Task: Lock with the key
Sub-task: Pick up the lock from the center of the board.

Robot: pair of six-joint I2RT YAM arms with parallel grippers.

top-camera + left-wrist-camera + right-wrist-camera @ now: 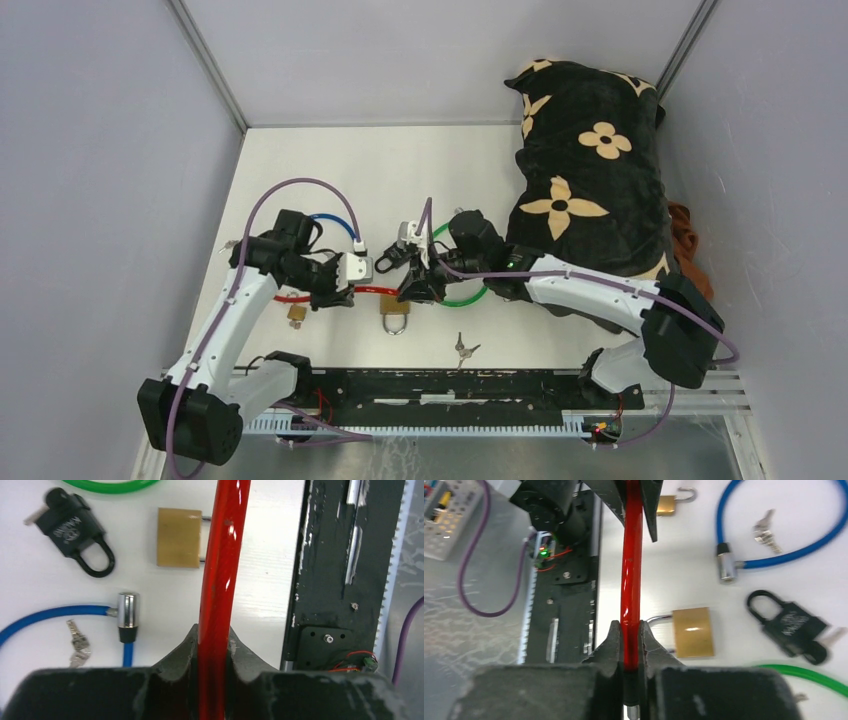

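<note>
The black end sleeve of the red cable is crowded by my right gripper's fingers, so next I open that gripper and take the cable farther point(631, 565) along, nearer my left gripper.
A red cable lock point(376, 291) stretches between my two grippers just above the table. My left gripper point(215, 641) is shut on the red cable point(220, 565), which runs up between its fingers. My right gripper point(629, 636) is shut on the red cable point(630, 570) near its black end sleeve, with a metal tip poking out behind. A brass padlock point(395, 318) with an open shackle lies right beside the cable. A bunch of keys point(462, 349) lies near the front rail, apart from both grippers.
A black padlock point(75, 527), a blue cable lock point(55, 612) with a chrome end, more keys point(77, 645) and a green cable point(465, 298) lie nearby. A small brass padlock point(669, 502) sits left. A black flowered cushion point(590, 170) fills the right back.
</note>
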